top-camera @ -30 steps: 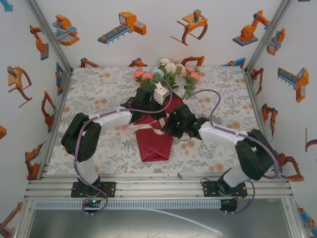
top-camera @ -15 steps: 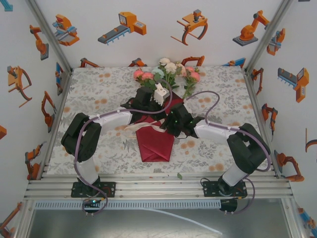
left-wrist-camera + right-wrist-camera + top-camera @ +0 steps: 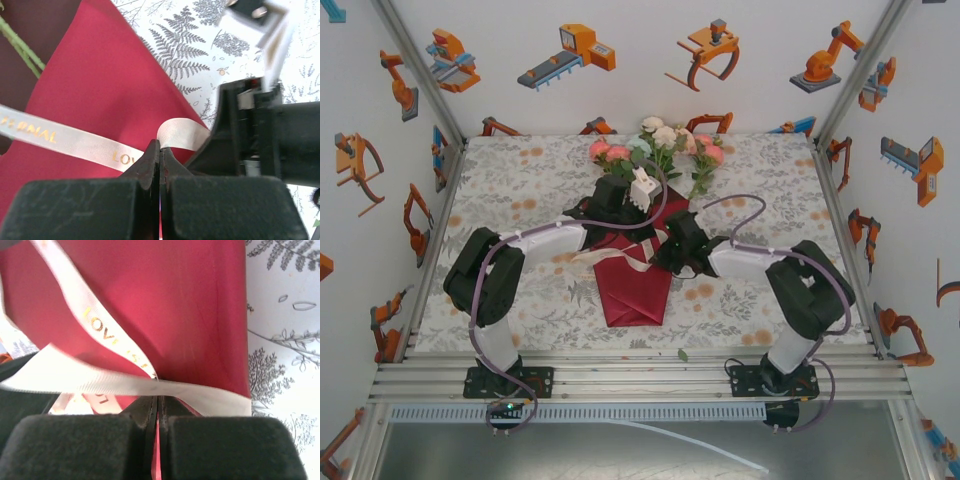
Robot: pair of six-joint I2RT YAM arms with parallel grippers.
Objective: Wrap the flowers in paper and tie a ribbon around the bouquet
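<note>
I have both grippers on the ribbon over the middle of the paper, so next I open my left gripper and take the ribbon at its own side (image 3: 586, 257) before pulling the knot tight.
The flowers (image 3: 660, 145) lie at the back middle, their green stems (image 3: 20, 47) running into the crimson paper (image 3: 635, 290), which is folded into a cone pointing toward me. The cream ribbon (image 3: 615, 258), with gold lettering, crosses the cone's upper part. My left gripper (image 3: 632, 222) is over the cone's top, shut on the ribbon (image 3: 75, 142) where it curls at the fingertips. Just right of it, my right gripper (image 3: 660, 256) is shut on another stretch of ribbon (image 3: 150, 382) over the paper (image 3: 190, 315).
The printed tablecloth (image 3: 520, 190) covers the table. A small loose leaf (image 3: 682, 354) lies near the front edge. The right arm's cable (image 3: 740, 205) loops above the cloth. Walls close in the back and both sides.
The right arm has folded inward, its elbow moving left and back, and its gripper has edged toward the left gripper. More ribbon now lies across the cone. The left arm has stayed put.
</note>
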